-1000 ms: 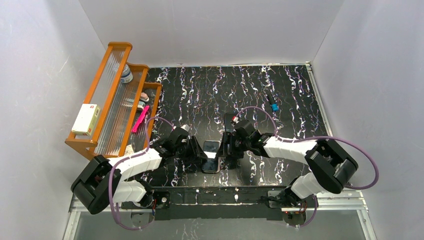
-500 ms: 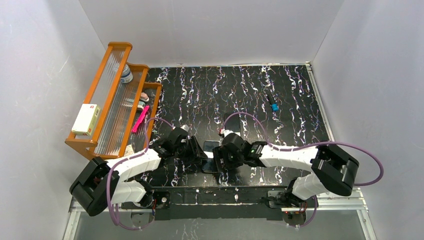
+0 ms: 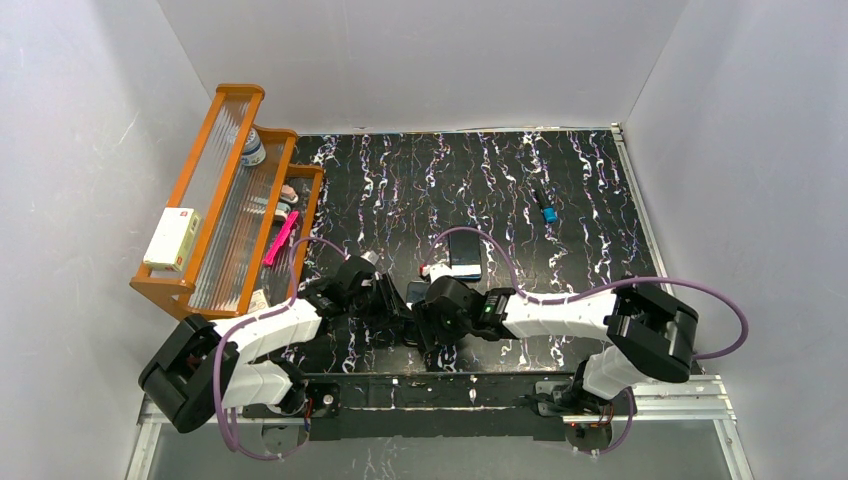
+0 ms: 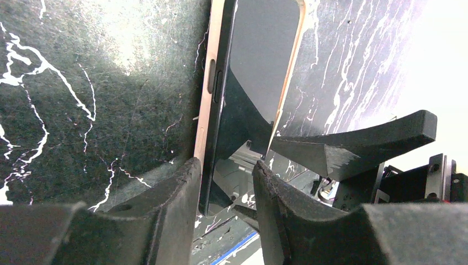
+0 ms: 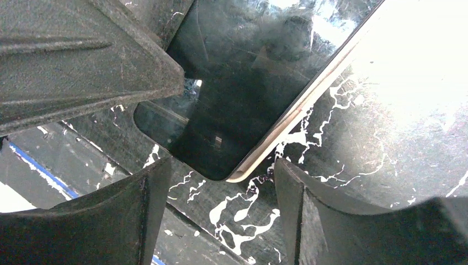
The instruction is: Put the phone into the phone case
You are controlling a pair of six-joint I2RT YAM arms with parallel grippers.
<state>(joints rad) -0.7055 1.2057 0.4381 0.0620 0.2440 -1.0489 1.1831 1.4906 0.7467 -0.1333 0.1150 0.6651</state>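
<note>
The phone's edge stands above the case's rim, so the robot's right gripper will back away from the phone's near corner and pinch further along the phone's long side (image 5: 315,93).
The phone (image 4: 259,55) is a black glass slab lying in the pale beige phone case (image 4: 205,118), whose rim shows along both long sides. In the top view the phone (image 3: 416,292) lies near the front middle of the table, between both grippers. My left gripper (image 4: 226,187) is part open across the near end, one finger (image 4: 176,193) pressed on the case's side. My right gripper (image 5: 221,193) stands open over the near corner of the phone (image 5: 243,83) and case rim (image 5: 298,113), touching neither. From above, the left gripper (image 3: 398,312) and right gripper (image 3: 428,322) nearly meet.
A second flat black slab (image 3: 465,255) lies just behind the right wrist. An orange rack (image 3: 230,200) with a white box (image 3: 170,238) and small items stands at the left. A small blue object (image 3: 548,212) lies at the back right.
My right arm swung left and nearer, uncovering the black slab behind it, and its jaws opened wider by the phone's near corner. The left arm stayed put.
</note>
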